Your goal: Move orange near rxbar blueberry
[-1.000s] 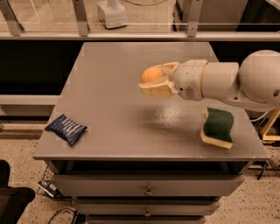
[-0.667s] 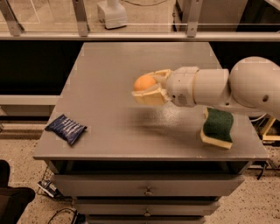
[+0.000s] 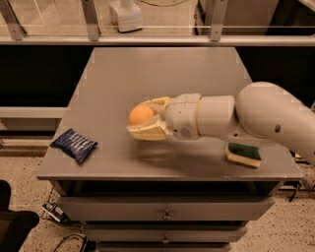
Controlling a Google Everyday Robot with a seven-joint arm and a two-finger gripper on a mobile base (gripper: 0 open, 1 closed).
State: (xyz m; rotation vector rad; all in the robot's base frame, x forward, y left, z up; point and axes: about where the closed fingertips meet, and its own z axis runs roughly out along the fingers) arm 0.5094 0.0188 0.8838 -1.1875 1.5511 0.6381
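Next, my gripper sets the orange down on the table (image 3: 121, 144) next to the rxbar blueberry, on the side toward the sponge.
The orange (image 3: 141, 114) is a small round fruit held between the cream fingers of my gripper (image 3: 143, 119), above the middle of the grey table (image 3: 162, 69). The gripper is shut on it, and the white arm reaches in from the right. The rxbar blueberry (image 3: 74, 144), a flat dark blue wrapper with pale print, lies at the table's front left corner, well to the left of the gripper and a little nearer the front edge.
A green-and-yellow sponge (image 3: 244, 154) lies at the front right of the table, under the arm. Drawers (image 3: 165, 214) sit below the tabletop. A railing (image 3: 147, 39) and a white object (image 3: 126, 15) stand behind the table.
The arm has carried the orange leftward and toward the front of the table, closer to the blue wrapper. The sponge and wrapper have not moved.
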